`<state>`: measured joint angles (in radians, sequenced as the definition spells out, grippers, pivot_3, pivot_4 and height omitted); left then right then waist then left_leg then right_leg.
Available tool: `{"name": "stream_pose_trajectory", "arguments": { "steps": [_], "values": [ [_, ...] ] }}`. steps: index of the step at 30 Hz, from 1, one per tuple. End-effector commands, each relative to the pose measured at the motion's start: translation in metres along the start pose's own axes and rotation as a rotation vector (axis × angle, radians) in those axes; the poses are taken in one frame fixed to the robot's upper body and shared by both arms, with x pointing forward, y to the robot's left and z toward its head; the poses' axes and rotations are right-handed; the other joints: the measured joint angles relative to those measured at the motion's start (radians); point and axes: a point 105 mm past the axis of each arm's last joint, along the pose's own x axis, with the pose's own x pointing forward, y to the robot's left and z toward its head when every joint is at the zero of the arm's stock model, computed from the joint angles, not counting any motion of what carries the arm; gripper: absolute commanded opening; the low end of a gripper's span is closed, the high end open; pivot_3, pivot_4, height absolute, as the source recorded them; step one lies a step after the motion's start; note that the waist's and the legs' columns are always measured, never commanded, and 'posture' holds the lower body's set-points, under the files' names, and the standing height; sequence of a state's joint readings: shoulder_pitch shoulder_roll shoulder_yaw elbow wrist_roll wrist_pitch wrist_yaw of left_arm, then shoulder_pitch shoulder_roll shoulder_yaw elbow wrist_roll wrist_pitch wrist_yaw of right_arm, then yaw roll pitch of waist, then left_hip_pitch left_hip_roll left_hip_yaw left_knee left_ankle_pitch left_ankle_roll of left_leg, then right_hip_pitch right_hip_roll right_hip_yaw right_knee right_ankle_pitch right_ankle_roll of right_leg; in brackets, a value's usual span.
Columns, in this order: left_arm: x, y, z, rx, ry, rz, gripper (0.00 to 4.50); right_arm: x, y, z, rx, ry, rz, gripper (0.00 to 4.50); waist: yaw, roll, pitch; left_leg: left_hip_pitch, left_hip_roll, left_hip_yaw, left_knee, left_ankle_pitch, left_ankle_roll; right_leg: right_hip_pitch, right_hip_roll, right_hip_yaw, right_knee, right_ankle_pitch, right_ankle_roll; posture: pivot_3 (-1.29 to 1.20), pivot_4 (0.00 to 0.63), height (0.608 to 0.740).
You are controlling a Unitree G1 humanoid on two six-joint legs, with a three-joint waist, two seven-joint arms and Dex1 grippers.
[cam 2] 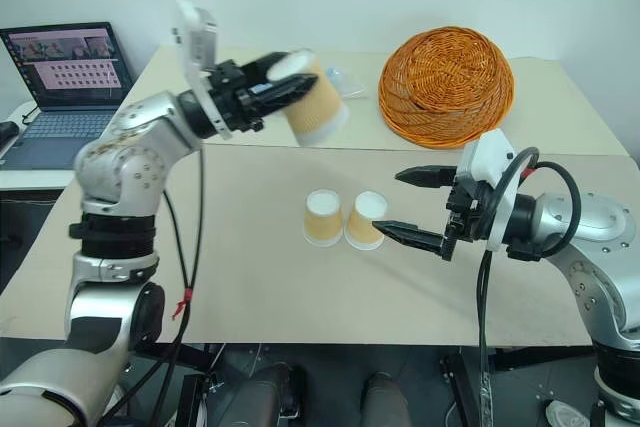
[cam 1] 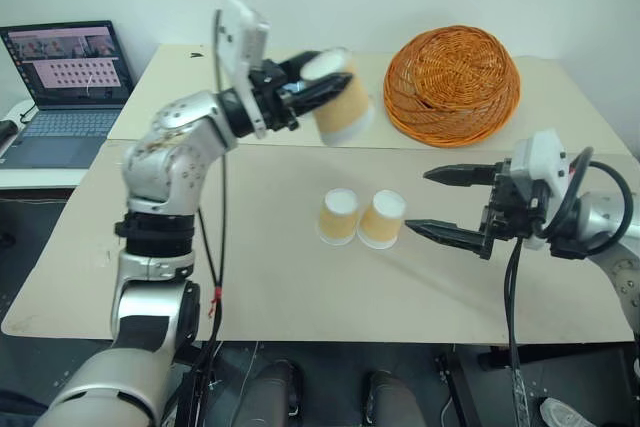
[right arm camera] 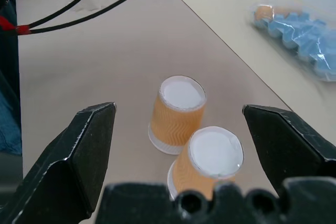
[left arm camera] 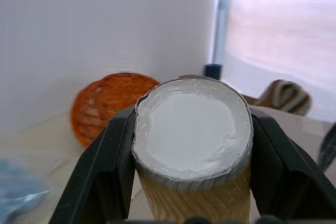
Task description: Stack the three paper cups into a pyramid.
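Observation:
Next, my left gripper lets go of the third paper cup on top of the two (cam 1: 368, 202) touching cups, across their white bases.
Two paper cups (cam 1: 338, 215) (cam 1: 382, 219) stand upside down, side by side and touching, in the middle of the beige table (cam 1: 250, 277). The third paper cup (cam 1: 342, 99) hangs in the air above and behind them, tilted, with my left gripper (cam 1: 318, 82) shut on it near its white base. In the left wrist view that cup (left arm camera: 191, 129) sits between both black fingers (left arm camera: 107, 171), its base facing the camera. My right gripper (cam 1: 416, 201) stands open just right of the two standing cups, level with them and empty. No pyramid stands on the table.
An orange wicker basket (cam 1: 452, 82) lies upside down at the back right. A laptop (cam 1: 65, 72) sits on a side table at the far left. A blue plastic packet (right arm camera: 299, 32) lies on the far table.

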<state>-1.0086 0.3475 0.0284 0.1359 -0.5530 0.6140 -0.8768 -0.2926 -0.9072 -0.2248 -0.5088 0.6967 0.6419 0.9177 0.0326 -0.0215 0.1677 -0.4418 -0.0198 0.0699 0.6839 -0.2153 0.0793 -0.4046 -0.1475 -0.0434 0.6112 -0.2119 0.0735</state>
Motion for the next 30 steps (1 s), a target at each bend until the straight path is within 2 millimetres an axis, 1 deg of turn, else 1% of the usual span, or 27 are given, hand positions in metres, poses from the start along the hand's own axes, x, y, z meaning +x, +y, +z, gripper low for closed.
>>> {"name": "stream_pose_trajectory", "arguments": {
  "steps": [1, 4, 9, 13, 16, 22, 30],
  "values": [
    [0.016, -0.021, 0.003, 0.028, 0.038, -0.204, 2.34, -0.006, -0.002, 0.014, -0.074, -0.038, -0.063, 4.5, -0.005, 0.0, 0.0, 0.0, 0.0, 0.0, 0.0, 0.0, 0.0, 0.0, 0.0, 0.0, 0.0, 0.0, 0.0, 0.0, 0.15, 0.726],
    [0.022, -0.02, -0.008, 0.037, 0.082, -0.251, 2.34, -0.008, -0.001, 0.014, -0.078, -0.036, -0.086, 4.5, -0.008, 0.0, 0.0, 0.0, 0.0, 0.0, 0.0, -0.003, 0.005, 0.0, 0.0, 0.0, 0.0, 0.0, 0.0, 0.0, 0.15, 0.726],
    [0.03, -0.017, -0.029, 0.085, 0.187, -0.32, 2.34, -0.012, -0.001, 0.013, -0.077, -0.04, -0.141, 4.5, -0.008, 0.0, 0.0, 0.0, 0.0, 0.0, 0.0, -0.003, 0.006, 0.0, 0.0, 0.001, 0.0, 0.0, 0.0, 0.0, 0.15, 0.726],
    [0.032, -0.017, -0.035, 0.092, 0.211, -0.349, 2.34, -0.014, 0.0, 0.012, -0.076, -0.043, -0.165, 4.5, -0.008, 0.0, 0.0, -0.001, 0.0, 0.0, 0.0, -0.004, 0.006, -0.001, 0.0, 0.001, 0.0, 0.0, 0.0, 0.0, 0.15, 0.726],
    [0.035, -0.021, -0.043, 0.105, 0.235, -0.383, 2.34, -0.015, 0.002, 0.013, -0.073, -0.047, -0.173, 4.5, -0.008, 0.0, 0.0, -0.001, 0.0, 0.0, 0.0, -0.004, 0.007, -0.001, 0.0, 0.001, 0.0, 0.0, 0.0, 0.0, 0.15, 0.726],
    [0.038, -0.029, -0.052, 0.096, 0.256, -0.427, 2.34, -0.016, 0.003, 0.012, -0.07, -0.041, -0.183, 4.5, -0.008, 0.0, 0.0, -0.002, 0.0, 0.0, 0.001, -0.004, 0.007, -0.001, 0.0, 0.001, 0.0, 0.0, 0.0, 0.0, 0.15, 0.726],
    [0.034, -0.031, -0.061, 0.104, 0.288, -0.441, 2.34, -0.017, 0.004, 0.013, -0.066, -0.041, -0.183, 4.5, -0.007, 0.0, 0.0, -0.002, 0.0, -0.001, 0.001, -0.004, 0.007, -0.001, 0.0, 0.001, 0.0, 0.0, 0.0, 0.0, 0.15, 0.726]
  ]
}}
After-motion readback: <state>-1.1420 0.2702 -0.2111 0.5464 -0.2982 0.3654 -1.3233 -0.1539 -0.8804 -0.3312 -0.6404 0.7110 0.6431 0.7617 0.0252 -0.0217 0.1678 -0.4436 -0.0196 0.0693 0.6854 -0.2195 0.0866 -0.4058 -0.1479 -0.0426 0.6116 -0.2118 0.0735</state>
